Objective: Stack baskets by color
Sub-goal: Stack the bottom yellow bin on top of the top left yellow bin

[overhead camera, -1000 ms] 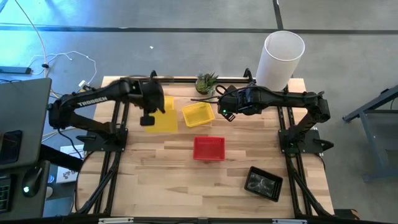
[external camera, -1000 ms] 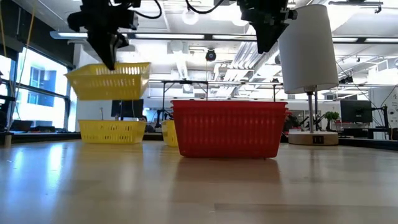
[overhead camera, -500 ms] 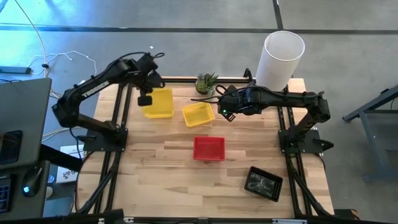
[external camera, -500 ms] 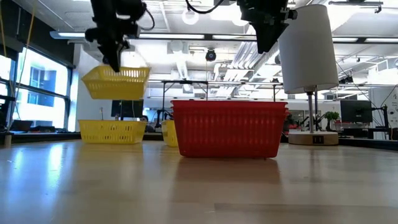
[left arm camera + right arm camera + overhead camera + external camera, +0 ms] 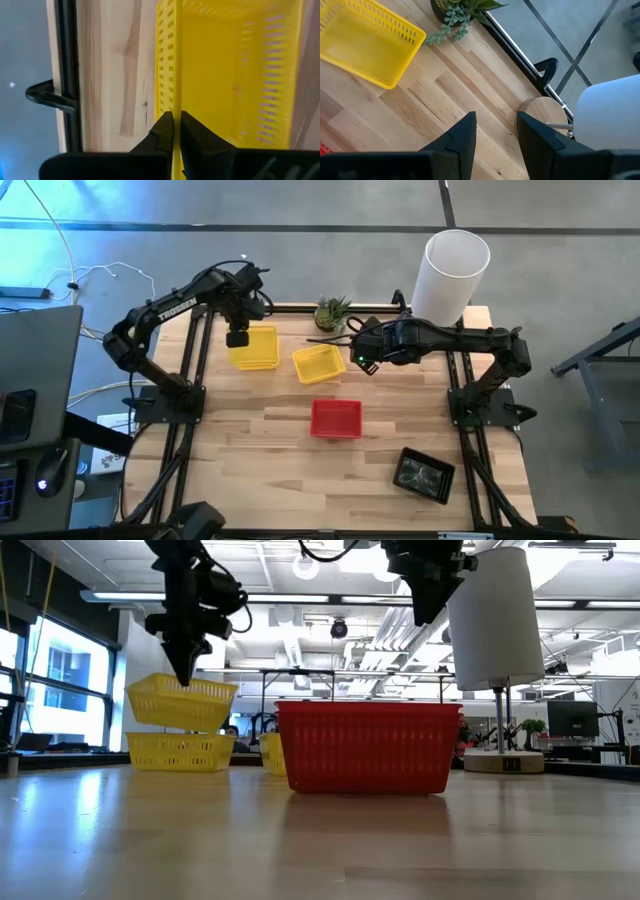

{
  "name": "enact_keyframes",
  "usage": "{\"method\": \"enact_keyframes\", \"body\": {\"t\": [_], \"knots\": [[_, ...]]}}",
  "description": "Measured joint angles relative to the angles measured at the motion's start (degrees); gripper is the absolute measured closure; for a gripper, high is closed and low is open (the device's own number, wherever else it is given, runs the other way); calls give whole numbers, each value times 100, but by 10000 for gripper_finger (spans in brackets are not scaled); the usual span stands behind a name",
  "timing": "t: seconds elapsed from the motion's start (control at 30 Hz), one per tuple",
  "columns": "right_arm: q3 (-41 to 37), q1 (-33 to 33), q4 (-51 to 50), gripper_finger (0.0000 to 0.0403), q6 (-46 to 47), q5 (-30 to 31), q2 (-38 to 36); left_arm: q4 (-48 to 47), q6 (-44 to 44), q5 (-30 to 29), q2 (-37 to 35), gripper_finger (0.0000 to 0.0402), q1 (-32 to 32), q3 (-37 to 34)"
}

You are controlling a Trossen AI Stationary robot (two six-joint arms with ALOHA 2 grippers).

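Note:
My left gripper should release the yellow basket inside the other yellow basket (image 5: 259, 352) (image 5: 227, 72) that stands just beneath it.
My left gripper (image 5: 237, 337) is shut on a yellow basket (image 5: 256, 348) near the table's far left. In the low view this basket (image 5: 182, 703) hangs close over a second yellow basket (image 5: 180, 750), which stands on the table. A third yellow basket (image 5: 319, 363) stands near the far middle. A red basket (image 5: 335, 418) stands at the centre and a black basket (image 5: 424, 474) at the near right. My right gripper (image 5: 495, 135) hovers open above the table, just right of the third yellow basket, with nothing between its fingers. My left gripper pinches the basket's far wall, one finger inside the basket and one outside. The fingers (image 5: 162, 131) come from above, pointing down. The basket hangs below them with its open side up, slightly tilted.
A tall white cylinder (image 5: 455, 275) stands on a round base at the far right corner. A small green plant (image 5: 333, 312) sits at the far edge between the arms. Bare wood lies along the near left of the table.
My left gripper has carried the yellow basket toward the table's far edge and sunk a little. The basket now hangs right over the second yellow basket, much closer to it than before. My gripper has stayed shut on it.

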Motion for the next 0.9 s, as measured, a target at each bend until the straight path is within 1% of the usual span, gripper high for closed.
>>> {"method": "enact_keyframes", "body": {"t": [0.27,0.67,0.9], "knots": [[0,1,0,277,-1,2,0,51,40,366,274,401,178,0],[0,1,-2,277,-2,2,0,123,41,349,855,401,183,0],[0,2,-2,277,-2,2,0,249,41,371,1038,401,223,0]]}}
